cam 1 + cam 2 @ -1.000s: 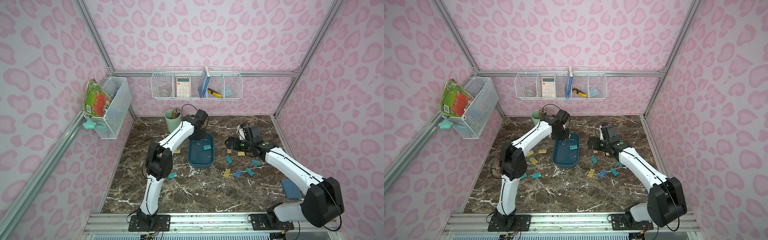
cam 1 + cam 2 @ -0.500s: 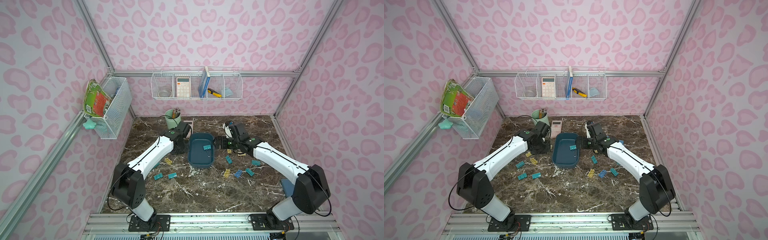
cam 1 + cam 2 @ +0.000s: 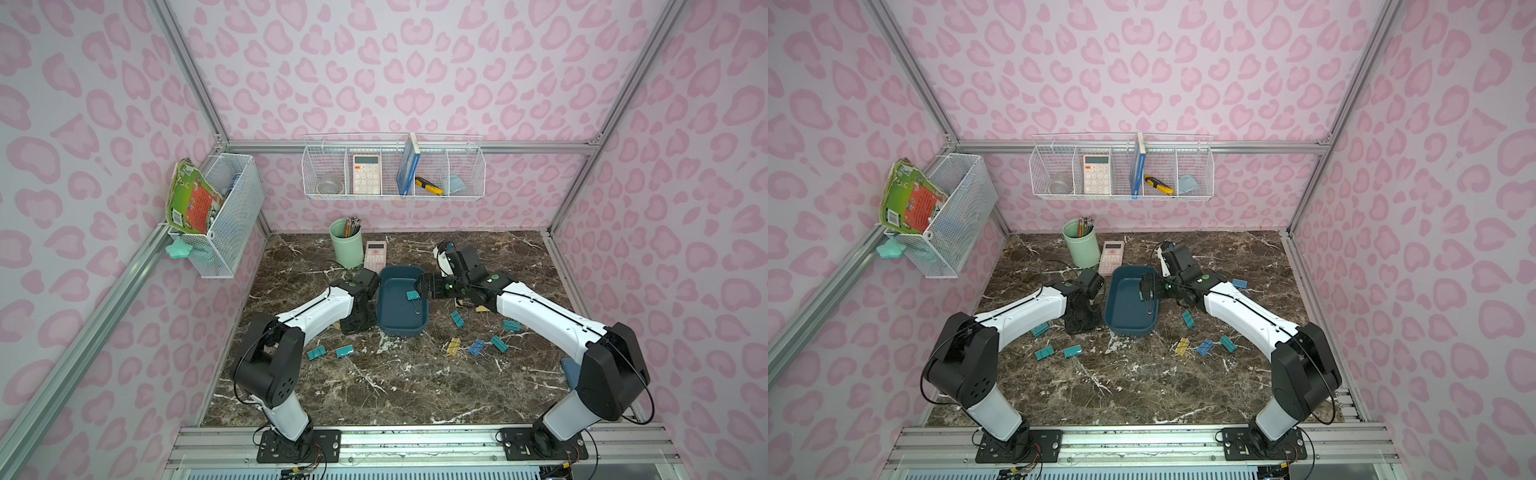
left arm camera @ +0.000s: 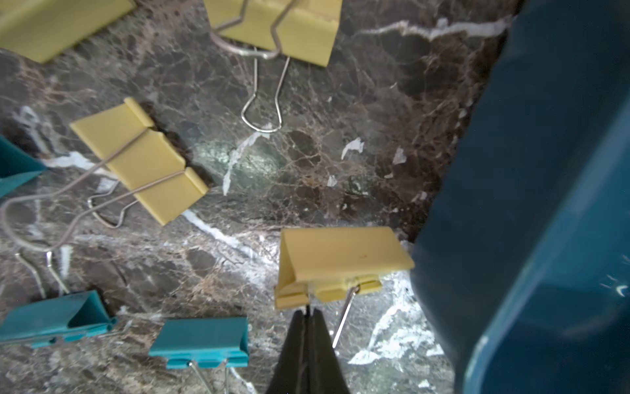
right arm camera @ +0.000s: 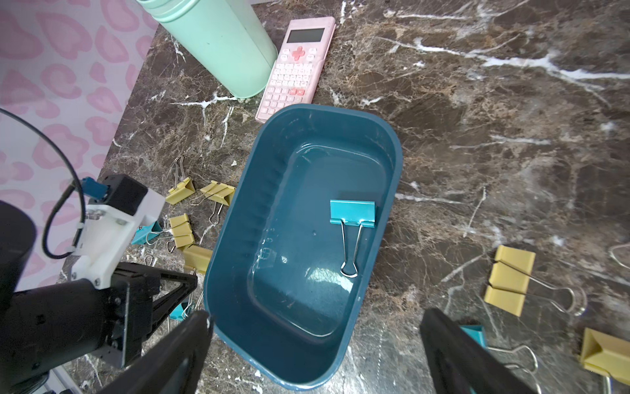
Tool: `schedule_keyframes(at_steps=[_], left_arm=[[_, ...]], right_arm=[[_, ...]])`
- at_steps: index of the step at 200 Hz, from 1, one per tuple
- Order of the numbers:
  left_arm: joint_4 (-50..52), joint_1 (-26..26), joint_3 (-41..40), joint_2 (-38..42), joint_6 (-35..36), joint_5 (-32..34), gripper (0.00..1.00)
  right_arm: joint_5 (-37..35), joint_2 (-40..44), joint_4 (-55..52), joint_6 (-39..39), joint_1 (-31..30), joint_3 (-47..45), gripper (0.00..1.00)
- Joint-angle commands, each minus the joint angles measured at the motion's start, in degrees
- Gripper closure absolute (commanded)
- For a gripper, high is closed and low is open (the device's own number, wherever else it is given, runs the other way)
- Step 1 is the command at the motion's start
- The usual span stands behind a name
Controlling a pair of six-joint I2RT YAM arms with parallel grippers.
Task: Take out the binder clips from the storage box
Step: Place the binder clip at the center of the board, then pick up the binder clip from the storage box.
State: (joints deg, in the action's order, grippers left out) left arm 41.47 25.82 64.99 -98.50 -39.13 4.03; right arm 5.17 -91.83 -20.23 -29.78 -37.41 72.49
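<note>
I need to next move my right gripper to the wire handle (image 3: 417,306) (image 5: 348,258) of the teal binder clip that is inside the storage box, and I need to close it there.
The dark teal storage box (image 3: 401,329) (image 5: 395,143) stands mid-table with one teal binder clip (image 3: 412,296) (image 5: 353,213) lying inside. My right gripper (image 3: 422,286) (image 5: 315,315) hangs open over the box's right side, nothing between its fingers. My left gripper (image 3: 353,323) (image 4: 308,312) points down just left of the box wall (image 4: 545,170). It is shut on a wire handle of a pale yellow binder clip (image 4: 341,262) close over the table. Other binder clips lie loose on the table: yellow (image 4: 143,163) and teal (image 3: 345,352) at the left, and teal, blue and yellow (image 3: 453,345) at the right.
A mint-green cup (image 3: 347,245) with pencils and a pink calculator (image 3: 375,256) stand just behind the box. White wire baskets hang on the back wall (image 3: 392,170) and the left wall (image 3: 224,216). A flat blue thing (image 3: 567,370) lies by the right arm.
My left arm swung from the box's far rim down to the table left of the box. My right gripper moved left, from the clips on the table to over the box, staying open.
</note>
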Motion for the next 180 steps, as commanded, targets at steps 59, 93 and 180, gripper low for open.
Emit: schedule_keyframes(at_steps=[59, 93, 180], left_arm=[[0.4, -0.62, -1.97, 0.75, -1.12, 2.6, 0.78], [2.96, -0.88, -1.29, 5.52, -0.77, 3.81, 0.58], [11.29, -2.97, 5.11, 21.53, 0.61, 9.21, 0.01]], right_arm=[[-2.27, -8.69, -8.05, 1.44, -3.42, 8.67, 0.01], [-3.19, -15.83, -13.01, 2.61, -5.03, 15.96, 0.06], [-5.96, -29.96, -21.24, 2.2, -5.15, 27.12, 0.59]])
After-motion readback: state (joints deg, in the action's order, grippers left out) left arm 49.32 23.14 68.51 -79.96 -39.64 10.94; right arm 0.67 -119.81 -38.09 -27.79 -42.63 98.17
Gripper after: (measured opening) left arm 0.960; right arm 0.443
